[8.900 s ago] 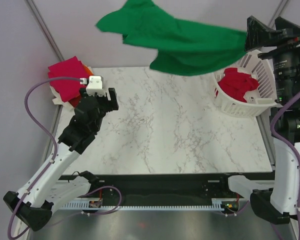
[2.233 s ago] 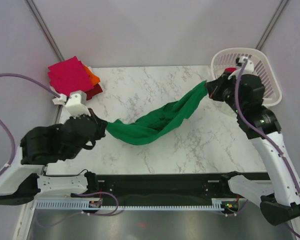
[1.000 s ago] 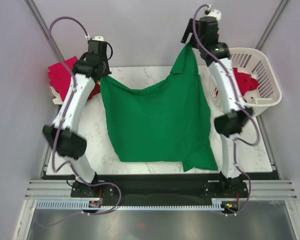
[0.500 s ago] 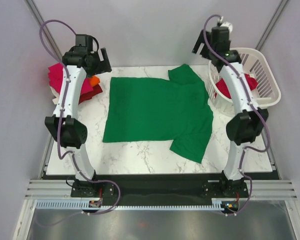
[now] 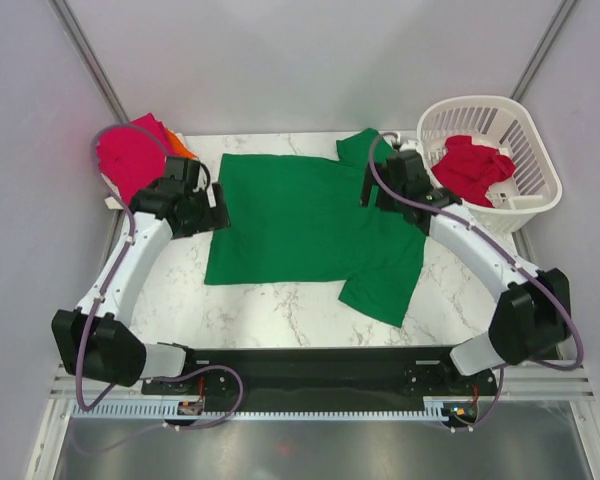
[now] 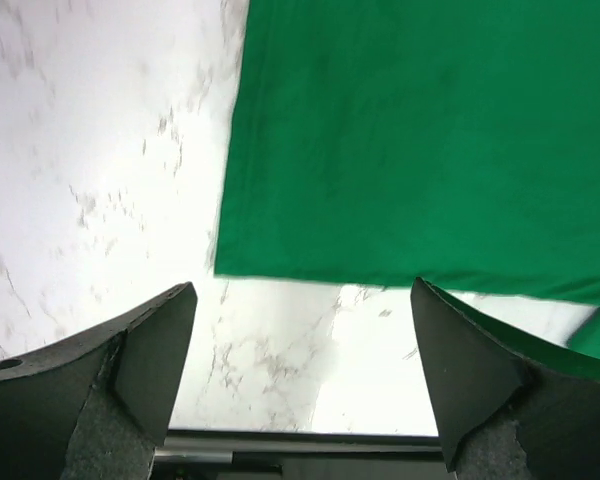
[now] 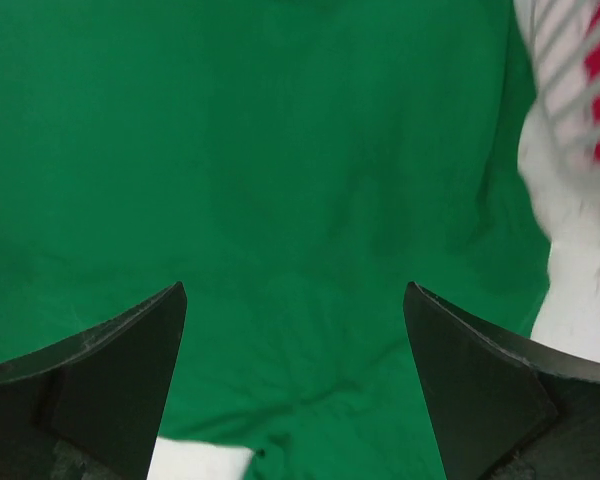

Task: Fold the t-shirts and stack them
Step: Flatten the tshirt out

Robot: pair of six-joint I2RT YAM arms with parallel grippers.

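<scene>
The robot's left gripper will close on the near hem corner (image 5: 208, 282) (image 6: 220, 270) of the green t-shirt, at the end of the t-shirt away from the sleeves.
A bright green t-shirt (image 5: 310, 225) lies spread flat on the marble table (image 5: 270, 310), sleeves toward the right. It also shows in the left wrist view (image 6: 430, 130) and fills the right wrist view (image 7: 280, 180). My left gripper (image 5: 218, 205) is open and empty above the shirt's left edge. My right gripper (image 5: 373, 185) is open and empty above the shirt's upper right part. A magenta-pink shirt (image 5: 130, 155) tops a pile at the far left, with an orange one (image 5: 183, 150) under it. A red shirt (image 5: 472, 165) lies in the basket.
The white slatted laundry basket (image 5: 525, 125) stands at the table's far right corner; its wall shows in the right wrist view (image 7: 570, 150). Grey walls close in the back and sides. The table's near edge shows in the left wrist view (image 6: 310, 440).
The green shirt went from hanging between both grippers to lying flat on the table. Both grippers let go and have come down and nearer, over the shirt.
</scene>
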